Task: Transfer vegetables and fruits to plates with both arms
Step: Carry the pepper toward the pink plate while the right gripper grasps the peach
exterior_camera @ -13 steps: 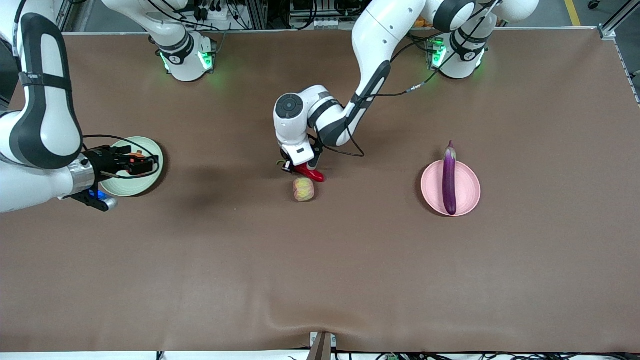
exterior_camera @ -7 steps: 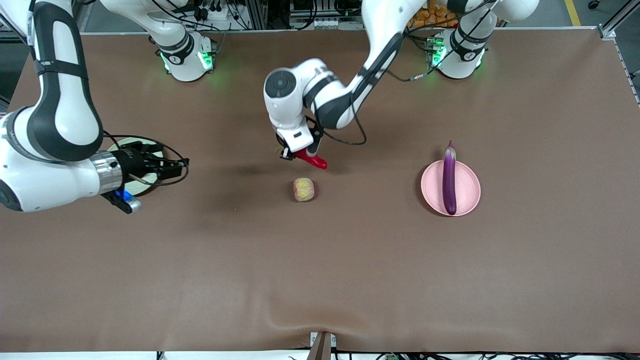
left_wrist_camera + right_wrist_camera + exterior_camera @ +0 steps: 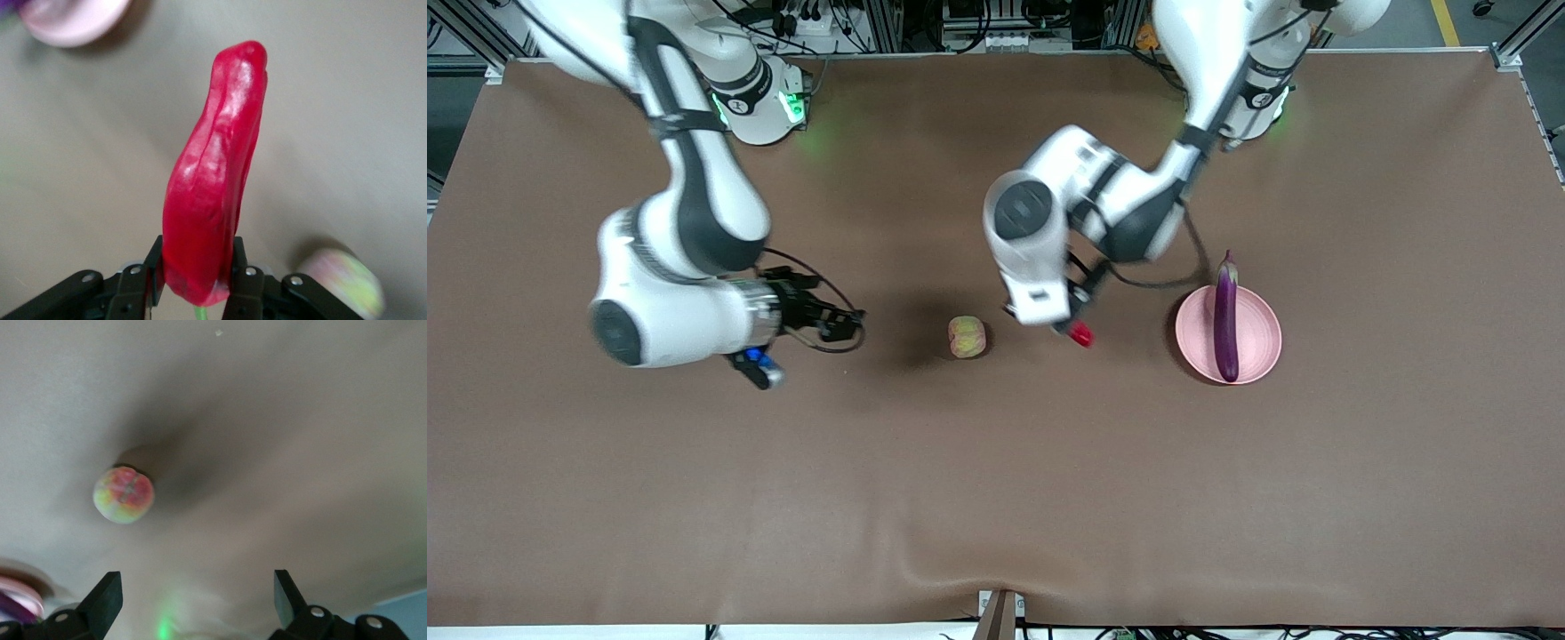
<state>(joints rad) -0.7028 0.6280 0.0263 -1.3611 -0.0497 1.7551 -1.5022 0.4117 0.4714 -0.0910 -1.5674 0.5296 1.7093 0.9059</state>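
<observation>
I will use my left gripper to set the red chili pepper down on the pink plate (image 3: 1200,332) (image 3: 70,8) next to the purple eggplant, facing the yellowish-pink fruit.
My left gripper (image 3: 1069,325) is shut on the red chili pepper (image 3: 1080,334) and holds it above the table between the yellowish-pink fruit (image 3: 967,337) and the pink plate (image 3: 1258,342). In the left wrist view the chili (image 3: 213,180) stands out from between the fingers (image 3: 241,277). The purple eggplant (image 3: 1226,316) lies across the pink plate. My right gripper (image 3: 849,320) is open and empty, over the table beside the fruit toward the right arm's end. The fruit (image 3: 123,495) shows ahead of it in the right wrist view. The green plate and the red fruit are hidden by the right arm.
The brown table cloth (image 3: 996,498) is bare in the half nearer the front camera. The arms' green-lit bases (image 3: 760,102) stand along the table's edge farthest from the camera. The pink plate (image 3: 67,20) shows at the edge of the left wrist view.
My left gripper has lifted the chili off the table and carried it toward the pink plate. My right gripper has left the green plate and moved toward the yellowish-pink fruit.
</observation>
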